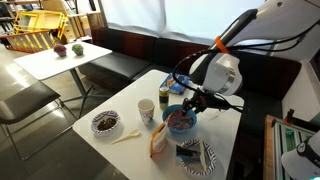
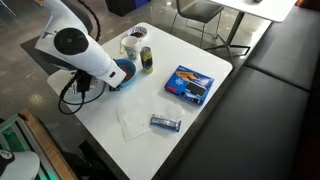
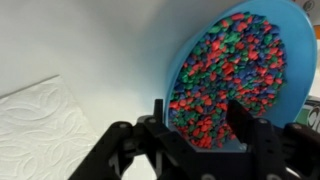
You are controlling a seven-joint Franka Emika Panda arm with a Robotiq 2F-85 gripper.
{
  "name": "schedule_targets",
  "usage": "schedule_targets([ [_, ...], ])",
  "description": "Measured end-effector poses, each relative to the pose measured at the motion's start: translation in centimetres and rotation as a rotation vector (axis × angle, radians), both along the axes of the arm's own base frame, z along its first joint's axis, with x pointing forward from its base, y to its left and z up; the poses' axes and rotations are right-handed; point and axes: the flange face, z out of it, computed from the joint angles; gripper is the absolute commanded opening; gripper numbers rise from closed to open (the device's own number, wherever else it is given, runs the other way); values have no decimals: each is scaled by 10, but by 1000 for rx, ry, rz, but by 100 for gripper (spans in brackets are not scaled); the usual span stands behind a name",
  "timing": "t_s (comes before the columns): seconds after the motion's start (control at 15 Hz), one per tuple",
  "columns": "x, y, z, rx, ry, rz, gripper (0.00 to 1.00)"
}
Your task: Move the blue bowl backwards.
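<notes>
Next, I draw back, as my gripper reaches too far over the speckled bits, then tilt lower and close on the blue bowl's near rim (image 3: 168,100) before I pull it backwards.
The blue bowl (image 1: 180,121) stands on the white table (image 1: 130,145), filled with red, green and blue speckled bits. In the wrist view the blue bowl (image 3: 238,65) fills the right half. It is partly hidden behind the arm in an exterior view (image 2: 126,72). My gripper (image 3: 198,112) is open and low over the bowl's near rim. One finger is outside the rim and the other is over the contents. The gripper also shows in an exterior view (image 1: 195,102), just above the bowl.
A white bowl with dark contents (image 1: 105,122), a paper cup (image 1: 147,110) and a can (image 1: 165,97) stand beside the blue bowl. An orange packet (image 1: 158,140) and a striped plate (image 1: 200,156) lie near the front. A blue packet (image 2: 190,85), a small bar (image 2: 165,122) and a napkin (image 3: 40,125) lie on the table.
</notes>
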Motion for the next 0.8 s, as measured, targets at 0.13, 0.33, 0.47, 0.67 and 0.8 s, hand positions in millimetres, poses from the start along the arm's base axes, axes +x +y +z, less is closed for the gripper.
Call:
schedule_targets([
  [0.13, 0, -4, -7, 3, -11, 10, 51],
  [0.33, 0, -8, -19, 6, -27, 28, 24],
  [0.47, 0, -11, -24, 6, -47, 35, 14],
  [0.67, -3, -18, -28, 0, -74, 43, 14],
  [0.8, -5, -18, -29, 6, -92, 61, 30],
])
